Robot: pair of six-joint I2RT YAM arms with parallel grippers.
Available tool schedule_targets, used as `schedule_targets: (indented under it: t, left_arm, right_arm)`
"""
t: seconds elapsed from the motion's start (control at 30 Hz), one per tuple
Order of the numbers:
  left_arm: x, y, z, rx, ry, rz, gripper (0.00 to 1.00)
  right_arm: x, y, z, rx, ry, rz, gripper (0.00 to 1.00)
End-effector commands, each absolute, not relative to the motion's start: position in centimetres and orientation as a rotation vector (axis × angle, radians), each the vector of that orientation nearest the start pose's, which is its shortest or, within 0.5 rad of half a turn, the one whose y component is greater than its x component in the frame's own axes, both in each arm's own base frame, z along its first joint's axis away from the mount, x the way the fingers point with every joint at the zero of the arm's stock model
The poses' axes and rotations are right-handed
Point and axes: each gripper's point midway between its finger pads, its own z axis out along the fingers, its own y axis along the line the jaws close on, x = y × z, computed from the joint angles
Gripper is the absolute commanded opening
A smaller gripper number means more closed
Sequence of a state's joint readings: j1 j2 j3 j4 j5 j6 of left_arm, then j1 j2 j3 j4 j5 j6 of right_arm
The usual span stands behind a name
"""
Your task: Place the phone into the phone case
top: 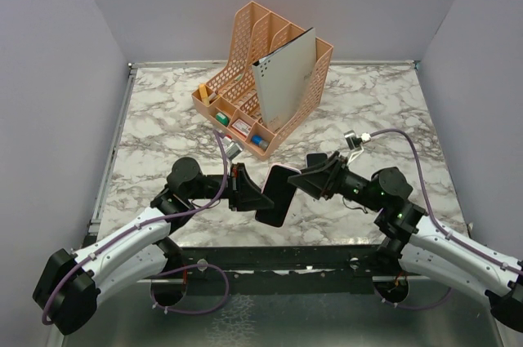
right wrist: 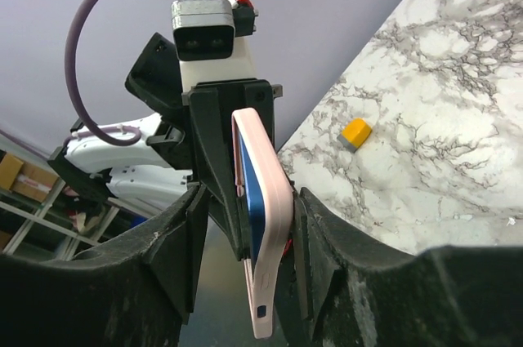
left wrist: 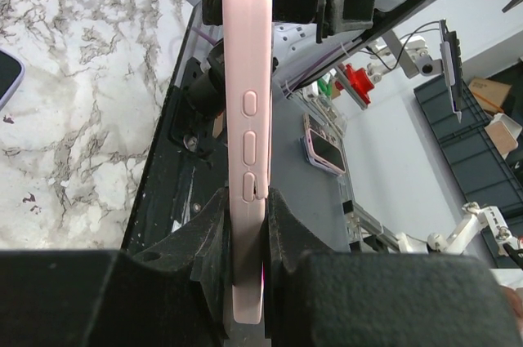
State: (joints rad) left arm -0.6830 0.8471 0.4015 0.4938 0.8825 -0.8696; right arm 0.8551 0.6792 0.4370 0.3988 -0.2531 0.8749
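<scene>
I need to open my left gripper to let go of the pink phone case on the marble (top: 243, 193), between the organizer and the near edge of the table.
A pink phone case (right wrist: 276, 224) with a blue-edged phone (right wrist: 261, 200) lying in it is held on edge in the air above the table's near edge. In the top view the phone (top: 276, 196) shows dark. My left gripper (left wrist: 245, 200) is shut on the case's (left wrist: 245, 77) edge; it reaches in from the left (top: 249, 190). My right gripper (right wrist: 245, 200) is open and straddles the case and the left finger, its right finger (right wrist: 315, 233) against the case's back. It comes in from the right (top: 304, 177). The case's free end bends away from the phone.
A peach mesh desk organizer (top: 304, 94) with small items and a grey board stands at the back middle of the marble table (top: 384, 110). A small yellow block (right wrist: 355, 132) lies on the marble. A dark flat object with a pale rim (left wrist: 6, 77) lies on the table.
</scene>
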Motion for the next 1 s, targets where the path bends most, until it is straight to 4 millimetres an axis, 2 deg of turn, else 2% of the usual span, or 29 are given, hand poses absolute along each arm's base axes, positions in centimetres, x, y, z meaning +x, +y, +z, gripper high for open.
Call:
schedule_targets:
  t: [0.0,0.13,0.27,0.33,0.37,0.43,0.63,0.67,0.7,0.8,0.97]
  left_arm:
    - [9.9,-28.1,25.8,0.718,1.661,-1.802,0.0]
    - [10.0,-28.2,25.5,0.708,1.676,-1.796,0.0]
    - [11.1,-28.3,24.4,0.662,1.744,-1.73,0.0]
    - [12.5,-28.3,23.1,0.613,1.84,-1.636,0.0]
    - [13.0,-28.2,22.0,0.598,1.891,-1.58,0.0]
    - [14.0,-28.0,21.2,0.582,1.945,-1.5,0.0]
    - [15.1,-28.1,21.4,0.563,1.962,-1.435,0.0]
    - [15.2,-28.1,21.4,0.563,1.96,-1.431,0.0]
    - [15.1,-28.1,21.6,0.567,1.952,-1.439,0.0]
    - [14.2,-28.3,23.4,0.555,1.861,-1.541,0.0]
    - [13.4,-28.2,26.4,0.533,1.745,-1.63,0.0]
  right_arm:
    - [14.6,27.3,30.0,-0.206,1.579,1.542,0.47]
    - [14.7,27.3,30.0,-0.206,1.578,1.54,0.38]
    - [14.7,27.4,30.2,-0.218,1.575,1.533,0.11]
    - [14.9,27.4,30.4,-0.229,1.585,1.51,0.03]
    - [15.1,27.5,30.0,-0.236,1.607,1.487,0.01]
    - [15.5,27.6,30.3,-0.265,1.627,1.435,0.01]
    - [16.3,27.6,30.5,-0.345,1.671,1.315,0.0]
    - [16.3,27.7,30.6,-0.346,1.674,1.314,0.01]
    - [16.3,27.7,30.6,-0.334,1.682,1.321,0.05]
    - [16.0,27.8,30.8,-0.321,1.687,1.353,0.25]
    - [15.3,27.9,30.7,-0.317,1.668,1.41,0.5]
